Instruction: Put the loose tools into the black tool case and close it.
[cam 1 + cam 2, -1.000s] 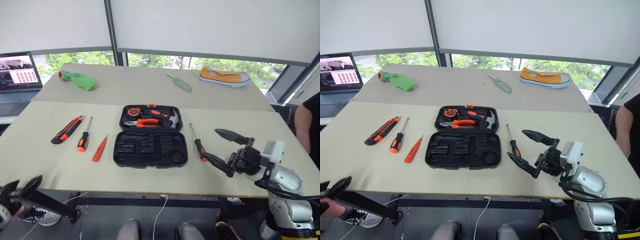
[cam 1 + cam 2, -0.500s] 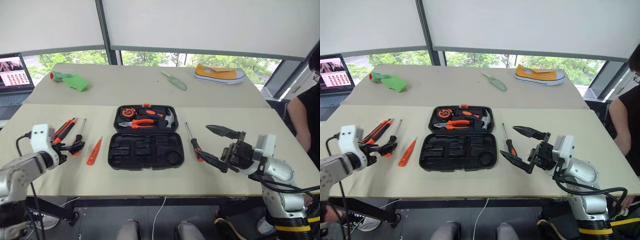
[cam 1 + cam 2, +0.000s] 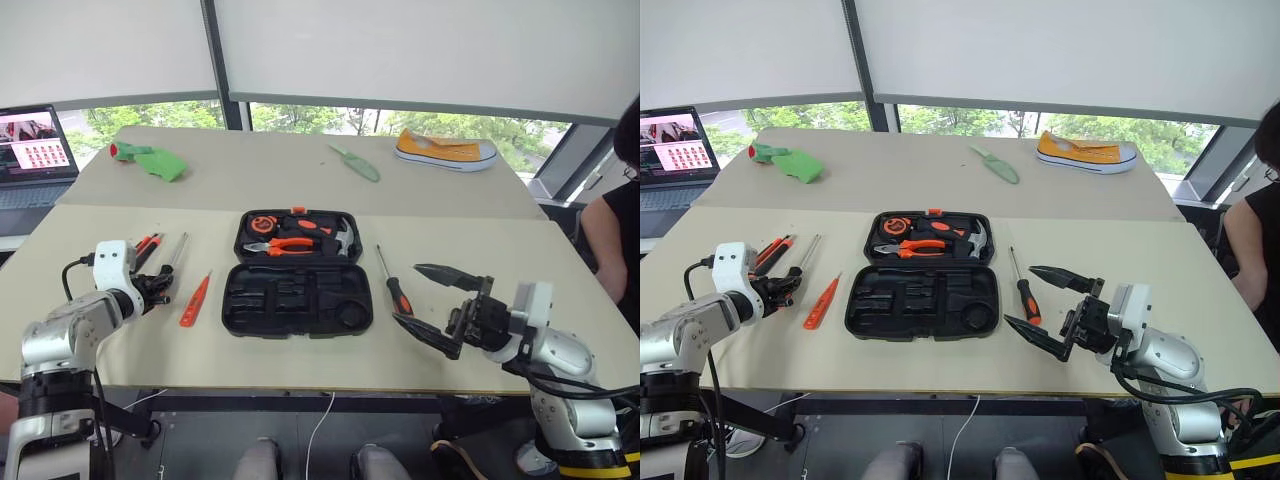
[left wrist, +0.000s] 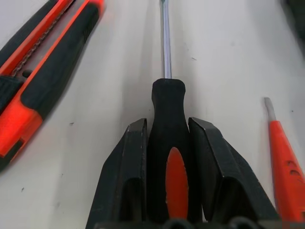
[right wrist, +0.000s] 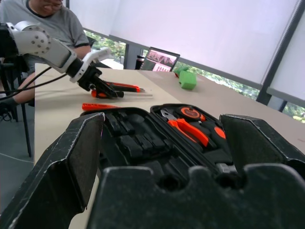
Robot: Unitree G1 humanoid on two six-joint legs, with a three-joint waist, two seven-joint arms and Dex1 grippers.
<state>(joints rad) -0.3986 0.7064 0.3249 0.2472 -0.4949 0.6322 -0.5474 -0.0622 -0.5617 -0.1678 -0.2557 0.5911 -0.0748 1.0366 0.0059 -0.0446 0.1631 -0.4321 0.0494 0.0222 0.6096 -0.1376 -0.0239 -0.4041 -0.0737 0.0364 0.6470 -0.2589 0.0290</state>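
Note:
The black-and-orange screwdriver will go down in the near half's slot point(image 3: 286, 271) along the tool case's hinge, where my left gripper will let go of it.
The black tool case point(image 3: 297, 296) lies open mid-table, pliers and a hammer in its far half, the near half's slots bare. Left of it lie an orange-black utility knife point(image 3: 143, 247), a black-and-orange screwdriver point(image 4: 167, 109) and a slim orange tester screwdriver point(image 3: 195, 299). My left gripper point(image 4: 167, 125) is shut on that screwdriver's handle, which is lifted just off the table, with a finger pressed to each side. A second black-and-orange screwdriver point(image 3: 395, 285) lies right of the case. My right gripper point(image 3: 408, 293) hovers wide open just right of it, holding nothing.
A laptop point(image 3: 35, 140) with a lit screen stands at the far left. On the far table lie a green cloth point(image 3: 150, 160), a green trowel point(image 3: 358, 165) and a yellow shoe point(image 3: 445, 152). A person point(image 3: 625, 200) stands at the right edge.
My left arm reached forward to the screwdriver, then its fingers closed on the handle. The right gripper stayed where it was, open.

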